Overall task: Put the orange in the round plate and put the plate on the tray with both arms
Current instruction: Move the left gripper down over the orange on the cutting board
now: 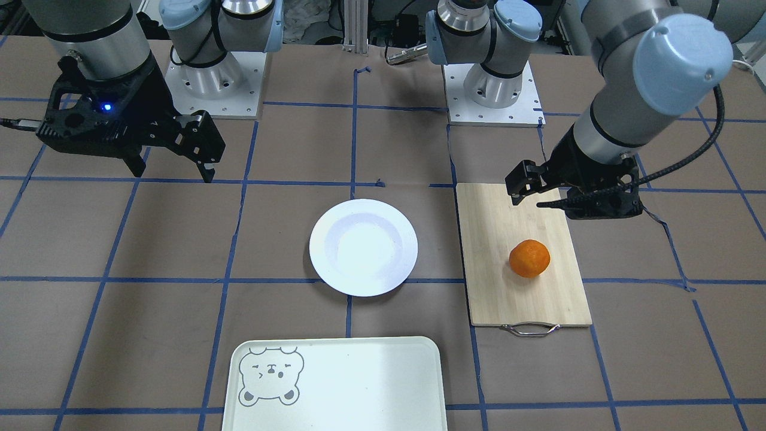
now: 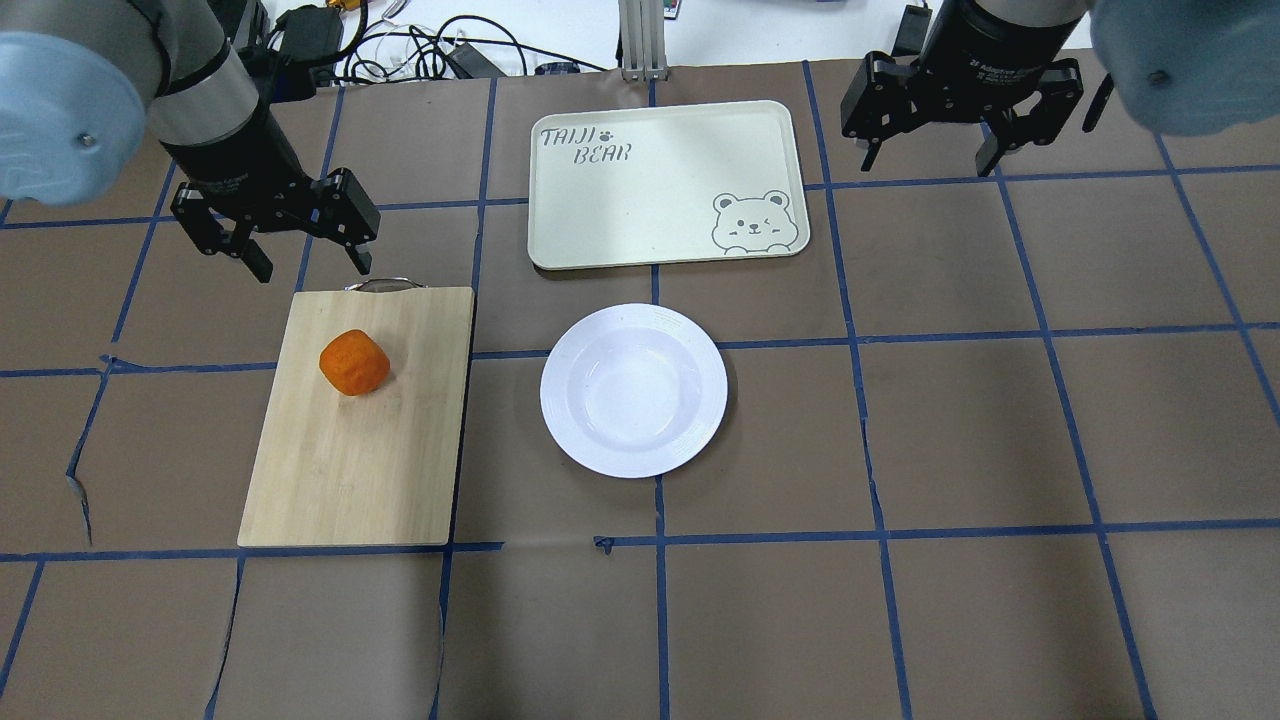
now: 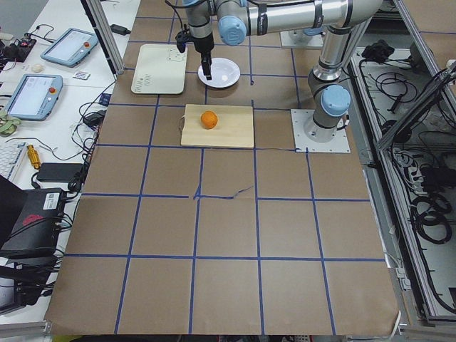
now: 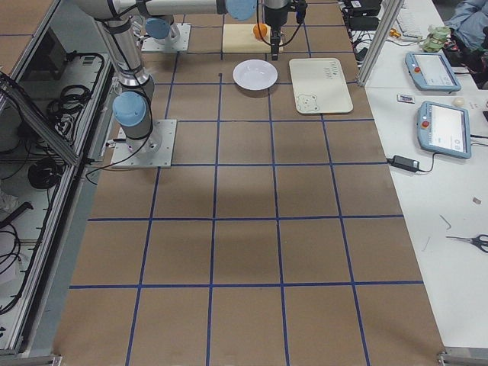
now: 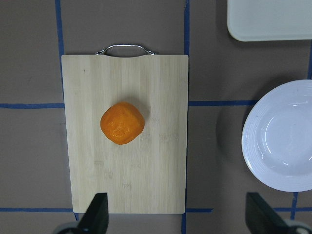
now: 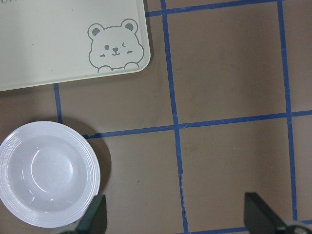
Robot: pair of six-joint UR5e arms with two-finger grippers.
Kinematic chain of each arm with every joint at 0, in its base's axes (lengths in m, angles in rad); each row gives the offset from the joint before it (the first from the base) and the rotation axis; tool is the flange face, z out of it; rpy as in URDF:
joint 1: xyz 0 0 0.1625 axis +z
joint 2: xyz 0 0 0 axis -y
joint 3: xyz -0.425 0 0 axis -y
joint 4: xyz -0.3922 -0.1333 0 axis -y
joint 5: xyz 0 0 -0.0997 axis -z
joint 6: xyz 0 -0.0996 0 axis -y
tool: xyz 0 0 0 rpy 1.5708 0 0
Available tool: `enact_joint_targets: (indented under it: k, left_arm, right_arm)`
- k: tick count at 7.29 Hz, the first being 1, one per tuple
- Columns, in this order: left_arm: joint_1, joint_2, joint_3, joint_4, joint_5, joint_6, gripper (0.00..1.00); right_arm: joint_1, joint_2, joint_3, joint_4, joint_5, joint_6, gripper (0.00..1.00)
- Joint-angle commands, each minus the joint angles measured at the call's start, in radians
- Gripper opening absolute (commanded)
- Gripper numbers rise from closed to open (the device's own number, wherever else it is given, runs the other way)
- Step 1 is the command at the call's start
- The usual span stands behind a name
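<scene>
The orange is on the cutting board. Next, I should lower my left gripper to it and close around the orange's middle (image 1: 529, 259) (image 5: 122, 123).
The orange (image 2: 353, 362) lies on a wooden cutting board (image 2: 360, 440) at the table's left. My left gripper (image 2: 313, 268) hangs open above the board's end opposite the handle, short of the orange, holding nothing. In the left wrist view the orange (image 5: 122, 123) sits ahead of the open fingertips (image 5: 97, 217). The round plate (image 2: 634, 390) is empty, mid-table, to the right of the board. The tray (image 2: 640, 200) lies empty just beyond the plate. My right gripper (image 2: 928, 160) hovers open to the right of the tray, well clear of the plate (image 6: 46, 173).
The board's metal handle (image 2: 385, 284) points away from the robot. Brown paper with blue tape lines covers the table (image 2: 900, 450). Cables (image 2: 400, 45) lie past the far edge. Both arm bases (image 1: 491, 90) stand on the robot's side.
</scene>
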Motion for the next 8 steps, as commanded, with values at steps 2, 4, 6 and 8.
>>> enact_joint_targets:
  k: [2,4,6,8]
  left_arm:
    - [0.054,-0.033,-0.127,0.145,-0.009,-0.003,1.0]
    - [0.088,-0.094,-0.133,0.156,-0.01,-0.01,1.0]
    - [0.131,-0.161,-0.133,0.158,-0.003,-0.012,1.0]
    - [0.131,-0.229,-0.135,0.208,-0.01,-0.021,1.0]
  right_arm:
    - [0.0,0.0,0.0,0.0,0.0,0.0,1.0]
    - [-0.002,0.0,0.0,0.002,-0.002,0.0,1.0]
    - [-0.002,0.0,0.002,0.002,-0.002,0.0,1.0]
    - [-0.003,0.0,0.0,0.002,-0.002,0.0,1.0]
